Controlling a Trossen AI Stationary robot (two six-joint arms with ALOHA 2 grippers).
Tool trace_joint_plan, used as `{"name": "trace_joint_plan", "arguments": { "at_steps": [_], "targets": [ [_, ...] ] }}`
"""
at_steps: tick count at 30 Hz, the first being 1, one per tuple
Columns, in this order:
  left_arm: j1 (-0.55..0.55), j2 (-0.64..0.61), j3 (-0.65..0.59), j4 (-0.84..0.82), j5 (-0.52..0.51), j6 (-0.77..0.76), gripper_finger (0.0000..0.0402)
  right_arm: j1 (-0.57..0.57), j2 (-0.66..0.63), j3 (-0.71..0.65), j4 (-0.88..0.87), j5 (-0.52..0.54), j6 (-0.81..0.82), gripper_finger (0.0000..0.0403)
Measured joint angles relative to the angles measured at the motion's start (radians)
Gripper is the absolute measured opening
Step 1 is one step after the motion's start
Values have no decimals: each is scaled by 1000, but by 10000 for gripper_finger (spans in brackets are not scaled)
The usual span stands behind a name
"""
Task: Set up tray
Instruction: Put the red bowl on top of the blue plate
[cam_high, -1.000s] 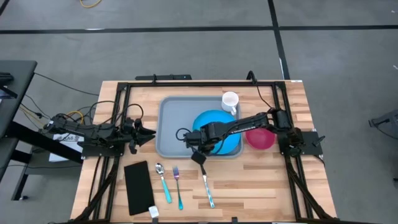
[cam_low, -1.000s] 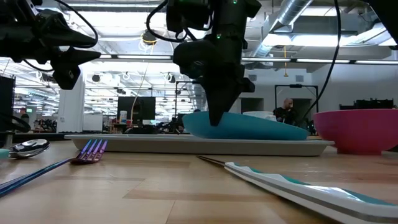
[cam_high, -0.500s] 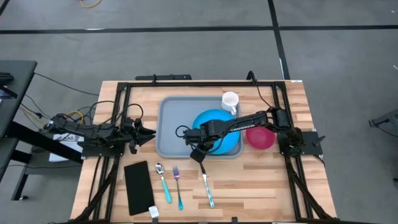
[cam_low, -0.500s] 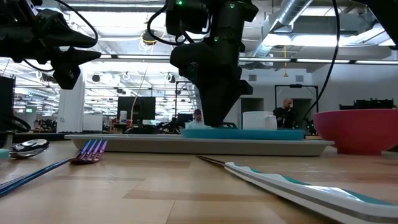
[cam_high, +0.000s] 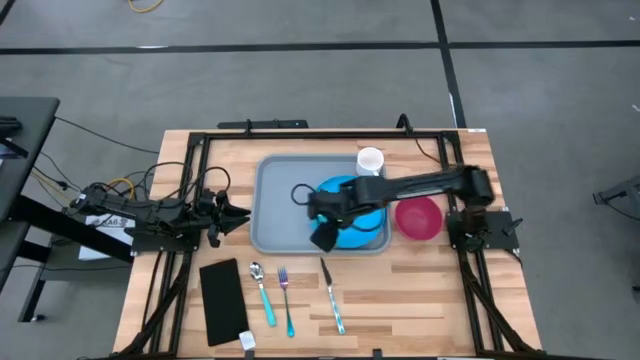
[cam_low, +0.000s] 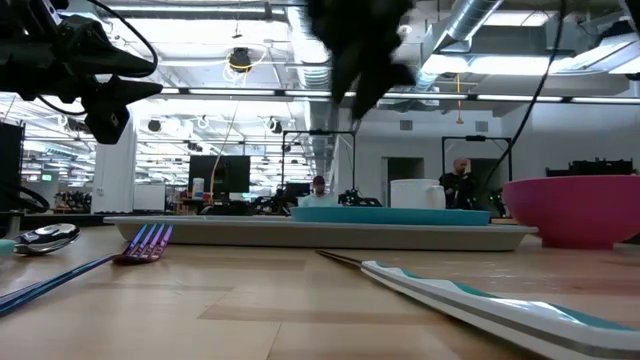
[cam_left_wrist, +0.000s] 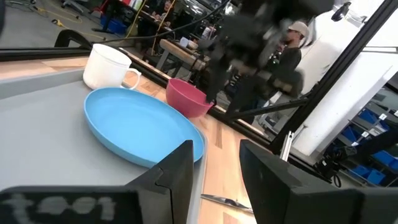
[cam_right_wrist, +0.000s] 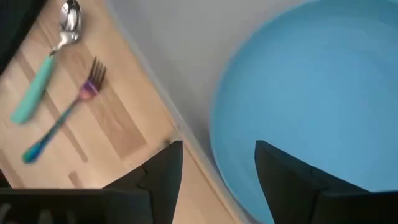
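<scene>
My right gripper will close on the near rim of the pink bowl (cam_high: 409, 237) beside the grey-blue tray, because the bowl comes next in setting up.
The grey-blue tray (cam_high: 274, 205) lies on the wooden table. On its right half the round blue plate (cam_high: 368, 215) rests flat on its underside. My right gripper (cam_high: 324, 236) hangs open above the plate's near-left rim (cam_right_wrist: 323, 93) and the tray's near edge (cam_right_wrist: 174, 50), with nothing between its fingers. In the low view it (cam_low: 360, 50) is high above the plate (cam_low: 390, 212). My left gripper (cam_high: 235, 213) waits open just left of the tray, facing the plate (cam_left_wrist: 137, 124).
A white mug (cam_high: 370, 161) stands at the tray's far right corner, and a pink bowl (cam_high: 418, 218) sits right of the tray. A knife (cam_high: 332, 295), fork (cam_high: 286, 300), spoon (cam_high: 262, 292) and black napkin (cam_high: 222, 300) lie on the near side of the table.
My right gripper has opened and let go of the blue plate. It has then risen and drawn slightly toward the far edge. The plate, tilted with one edge raised, has dropped flat onto the tray.
</scene>
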Motion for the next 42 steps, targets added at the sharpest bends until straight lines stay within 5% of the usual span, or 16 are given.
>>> {"name": "trace_joint_plan", "arguments": {
  "at_steps": [10,20,23,31,42],
  "targets": [
    [0,0,0,2,-36,-3,119,101,-403,-256,-147,227,358,183],
    [0,0,-1,10,-151,-36,119,152,-729,-652,-210,225,955,185],
    [0,0,-1,11,-187,-48,119,173,-786,-718,-207,200,1026,187],
    [0,0,0,11,-190,-32,119,211,-819,-743,-208,105,773,181],
    [0,2,0,11,-186,-29,119,154,-616,-743,-224,15,256,163]
  ]
}}
